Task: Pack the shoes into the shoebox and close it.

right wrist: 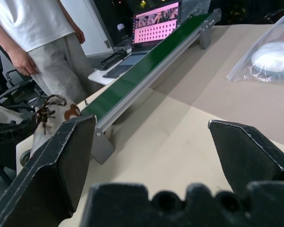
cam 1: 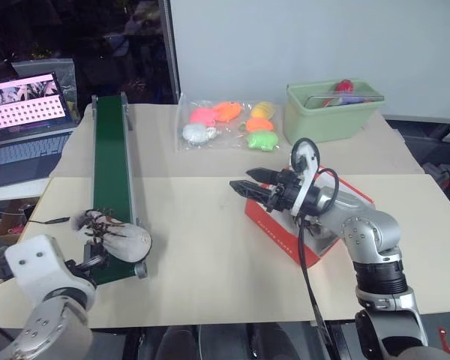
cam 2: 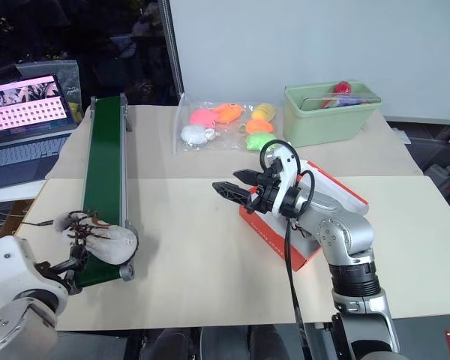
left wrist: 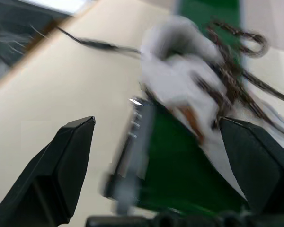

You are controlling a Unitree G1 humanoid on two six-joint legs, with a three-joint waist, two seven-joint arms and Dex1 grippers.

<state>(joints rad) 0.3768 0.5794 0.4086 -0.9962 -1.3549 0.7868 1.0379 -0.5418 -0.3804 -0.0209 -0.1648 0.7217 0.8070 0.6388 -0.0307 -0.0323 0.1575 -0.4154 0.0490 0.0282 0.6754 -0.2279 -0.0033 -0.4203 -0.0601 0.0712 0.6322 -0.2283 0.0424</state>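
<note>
I need to move my left gripper over and grip the shoe's middle at its laces (cam 1: 111,229), because its open fingers face the belt's near corner beside the shoe.
One whitish-grey shoe (cam 1: 118,235) with dark laces lies at the near end of the green conveyor belt (cam 1: 109,161). My left gripper (left wrist: 156,124) is open just before it, and the shoe (left wrist: 184,71) sits beyond the wide gap between the fingers. The orange-red shoebox (cam 1: 274,221) stands at the table's middle right, and my right arm hides much of its top. My right gripper (cam 1: 249,182) hangs open and empty above the box's left end, pointing towards the belt. The shoe (right wrist: 52,116) is also in the right wrist view.
A clear bag of coloured toys (cam 1: 229,124) and a pale green bin (cam 1: 334,112) stand at the back. A laptop (cam 1: 22,112) sits on a side table far left. A person (right wrist: 42,42) stands beyond the belt's near end.
</note>
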